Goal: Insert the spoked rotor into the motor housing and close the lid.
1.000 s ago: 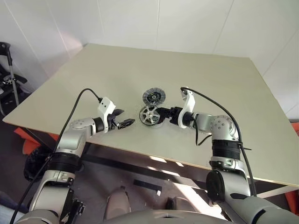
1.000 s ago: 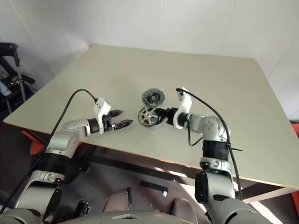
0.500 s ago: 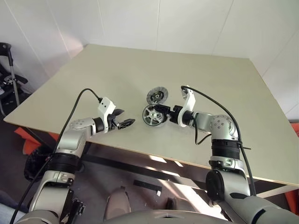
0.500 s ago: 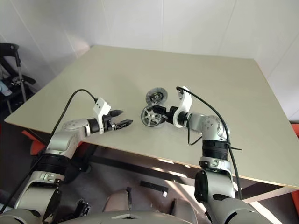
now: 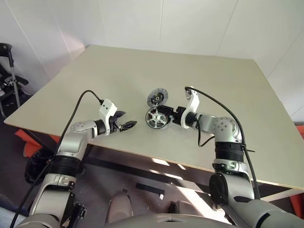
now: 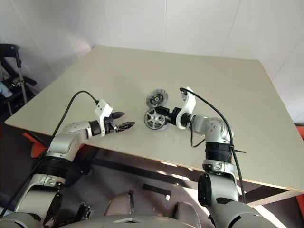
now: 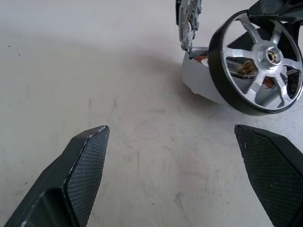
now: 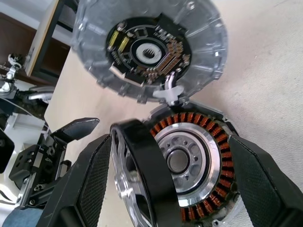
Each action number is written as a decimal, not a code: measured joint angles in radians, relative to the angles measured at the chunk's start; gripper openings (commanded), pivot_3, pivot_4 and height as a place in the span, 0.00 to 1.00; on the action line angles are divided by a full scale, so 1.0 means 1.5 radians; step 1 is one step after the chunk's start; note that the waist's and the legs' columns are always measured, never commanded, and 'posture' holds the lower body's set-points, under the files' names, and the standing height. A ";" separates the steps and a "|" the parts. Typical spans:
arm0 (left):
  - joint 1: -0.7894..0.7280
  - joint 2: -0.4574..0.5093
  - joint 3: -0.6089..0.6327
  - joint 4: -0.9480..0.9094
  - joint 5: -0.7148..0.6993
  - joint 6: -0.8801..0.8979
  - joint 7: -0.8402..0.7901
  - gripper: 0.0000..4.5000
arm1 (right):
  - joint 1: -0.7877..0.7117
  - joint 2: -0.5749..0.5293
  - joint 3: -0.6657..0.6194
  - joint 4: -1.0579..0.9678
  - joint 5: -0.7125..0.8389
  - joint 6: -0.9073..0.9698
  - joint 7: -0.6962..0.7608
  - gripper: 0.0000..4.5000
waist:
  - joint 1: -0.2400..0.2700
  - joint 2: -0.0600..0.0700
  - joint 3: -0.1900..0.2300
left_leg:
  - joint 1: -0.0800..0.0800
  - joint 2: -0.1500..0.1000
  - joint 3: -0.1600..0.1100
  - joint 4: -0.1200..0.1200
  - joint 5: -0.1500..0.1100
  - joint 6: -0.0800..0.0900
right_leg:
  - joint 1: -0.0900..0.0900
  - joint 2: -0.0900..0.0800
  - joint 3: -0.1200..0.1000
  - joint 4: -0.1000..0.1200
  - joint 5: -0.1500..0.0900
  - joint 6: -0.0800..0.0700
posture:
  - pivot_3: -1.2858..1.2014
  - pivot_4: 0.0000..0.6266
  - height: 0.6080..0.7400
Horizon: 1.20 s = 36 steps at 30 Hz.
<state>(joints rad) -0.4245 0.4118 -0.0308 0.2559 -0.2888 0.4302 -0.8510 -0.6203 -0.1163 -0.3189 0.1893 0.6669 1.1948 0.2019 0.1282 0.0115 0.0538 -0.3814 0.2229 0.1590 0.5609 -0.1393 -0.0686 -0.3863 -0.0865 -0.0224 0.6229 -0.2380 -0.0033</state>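
The right gripper's fingers span both the tilted spoked rotor and the windings of the motor housing, so it should back off and pinch just the rotor's black rim (image 8: 152,170).
The spoked rotor (image 8: 142,179), with its black rim and silver spokes, stands tilted on edge and leans on the rim of the motor housing (image 8: 208,156), whose copper windings show. The lid (image 8: 147,47) stands nearly upright just behind the housing, joined to it by short wires. My right gripper (image 5: 164,115) is open, one finger beside the rotor and the other beside the housing. To the left of them my left gripper (image 5: 127,119) hangs open and empty over the table, pointing at the rotor (image 7: 258,66).
The parts sit near the middle of the beige table (image 5: 213,80), a little toward its front edge. A black folding chair (image 5: 7,71) is off the table's left side, and orange items (image 5: 26,135) lie under the table.
My right gripper's fingers have spread wide apart. The rotor has shifted slightly to the right and the lid now stands more upright. The left arm has stayed still.
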 measured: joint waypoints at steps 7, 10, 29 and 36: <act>-0.001 0.001 0.000 0.002 0.000 -0.007 0.001 1.00 | 0.000 -0.006 0.000 0.000 -0.010 -0.008 -0.001 0.99 | -0.001 0.000 0.000 | -0.001 0.000 0.000 0.000 0.000 0.000 | -0.002 0.000 0.000 0.000 0.000 0.000 | 0.52 0.00 1.00; -0.001 0.001 0.000 0.002 0.000 -0.009 0.001 1.00 | 0.000 -0.008 0.005 0.000 -0.016 -0.011 -0.001 0.99 | -0.001 0.000 0.000 | -0.001 0.000 0.000 -0.001 0.000 0.000 | -0.002 0.000 0.000 0.000 0.000 0.000 | 0.52 0.00 1.00; -0.003 -0.001 -0.001 0.004 0.000 -0.012 0.001 1.00 | 0.077 -0.106 0.026 -0.153 0.003 -0.002 0.073 0.95 | 0.000 0.000 0.000 | -0.001 0.001 0.000 -0.001 0.000 0.000 | -0.002 0.001 0.000 0.000 0.000 0.000 | 0.52 0.00 1.00; -0.004 -0.001 -0.001 0.007 0.000 -0.012 0.000 1.00 | 0.142 -0.132 0.075 -0.234 0.017 -0.023 0.132 0.58 | 0.001 0.000 0.000 | -0.001 0.000 0.000 0.000 0.000 0.000 | -0.001 0.000 0.000 0.000 0.000 0.000 | 0.52 0.00 1.00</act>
<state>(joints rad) -0.4299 0.4101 -0.0319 0.2661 -0.2887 0.4118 -0.8511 -0.4070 -0.3148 -0.2069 -0.1612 0.6922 1.1596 0.4005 0.1295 0.0115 0.0538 -0.3826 0.2232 0.1591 0.5606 -0.1396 -0.0679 -0.3877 -0.0864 -0.0223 0.6222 -0.2382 -0.0032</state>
